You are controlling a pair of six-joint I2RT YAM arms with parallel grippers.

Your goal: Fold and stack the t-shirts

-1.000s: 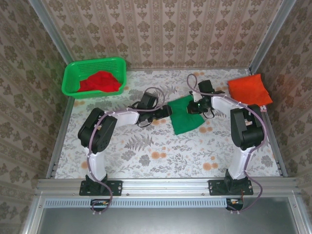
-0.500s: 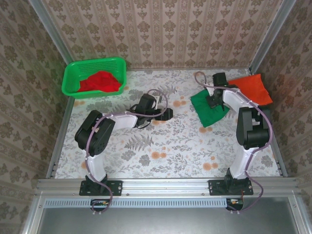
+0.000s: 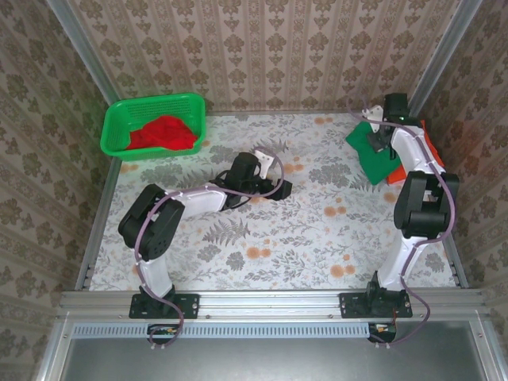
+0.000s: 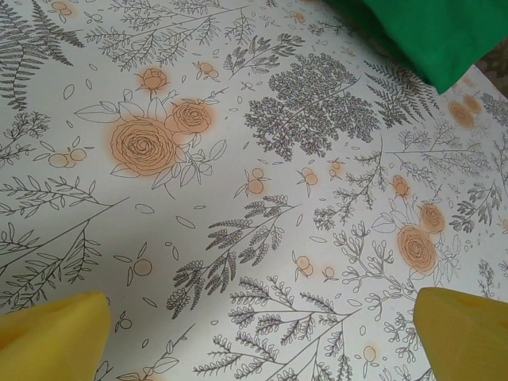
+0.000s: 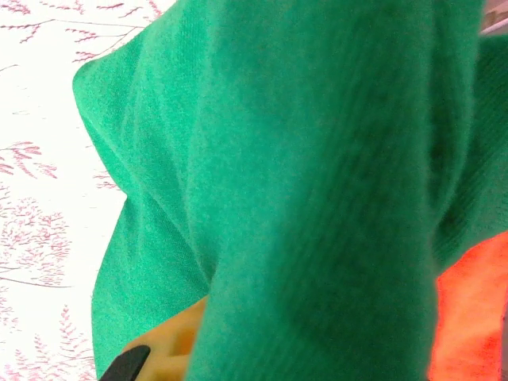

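Next, I let go of the dark green t-shirt with my right gripper, squarely on top of the orange-red t-shirt (image 3: pixel 399 148).
The dark green t-shirt (image 3: pixel 370 149), folded, hangs from my right gripper (image 3: pixel 383 140), which is shut on it at the back right of the table. In the right wrist view the green cloth (image 5: pixel 302 182) drapes over a yellow finger (image 5: pixel 171 349). The orange-red t-shirt (image 3: pixel 429 141) lies partly under the green one, its edge (image 5: pixel 472 309) showing below the cloth. The red t-shirt (image 3: pixel 163 132) sits crumpled in the green basket (image 3: pixel 119 119). My left gripper (image 3: pixel 279 189) rests low over mid-table, open (image 4: pixel 262 341), with bare cloth-covered table between its fingertips (image 4: pixel 55 333).
The floral tablecloth (image 3: pixel 262 238) covers the table. Patterned walls and metal rails (image 3: pixel 432 55) close in the back and sides. The basket stands in the back left corner. A corner of the green shirt (image 4: pixel 429 32) shows at the top of the left wrist view.
My left gripper let go of the green shirt and stayed mid-table. My right gripper carried the shirt from the centre to the back right, over the orange-red shirt.
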